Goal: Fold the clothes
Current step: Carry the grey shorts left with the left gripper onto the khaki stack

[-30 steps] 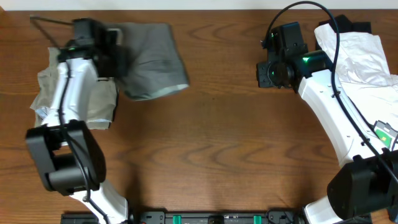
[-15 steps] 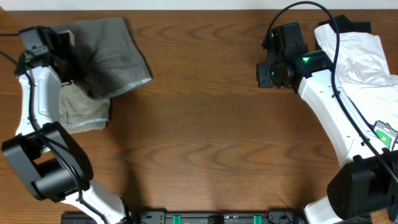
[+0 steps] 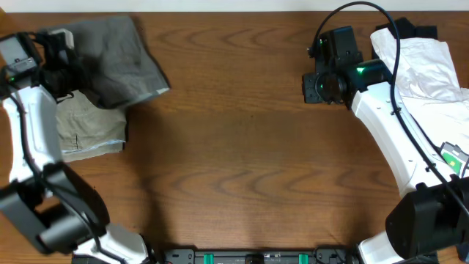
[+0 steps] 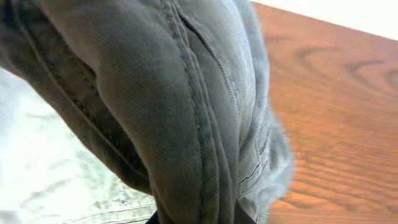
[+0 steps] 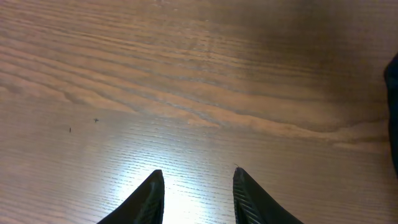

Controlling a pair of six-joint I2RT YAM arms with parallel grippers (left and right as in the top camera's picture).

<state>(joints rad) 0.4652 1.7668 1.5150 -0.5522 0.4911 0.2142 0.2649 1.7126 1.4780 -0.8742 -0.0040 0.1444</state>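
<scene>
My left gripper needs to put the grey shorts down on top of the khaki shorts (image 3: 89, 81) at the back corner of the table.
The clothes, a pair of mid-grey shorts (image 3: 121, 62), lie folded at the table's far left back corner, partly over a khaki pair (image 3: 84, 128). My left gripper (image 3: 62, 70) is shut on their left edge. In the left wrist view the grey cloth (image 4: 186, 106) fills the middle and upper left of the frame, bunched between the jaws of my left gripper (image 4: 199, 218), whose fingers are almost hidden. My right gripper (image 3: 311, 86) hovers at the back right. It is open over bare wood, with nothing between its fingertips (image 5: 196, 177).
The khaki shorts (image 4: 50, 168) lie flat under the grey pair at the left edge. A white garment (image 3: 421, 70) on a black one (image 3: 418, 31) is piled at the back right, behind the right arm. Bare wooden tabletop (image 3: 242, 147) spans the middle.
My left arm has swung left, carrying the grey shorts from the back middle-left to the far left corner, over the khaki pair. The right arm has stayed put.
</scene>
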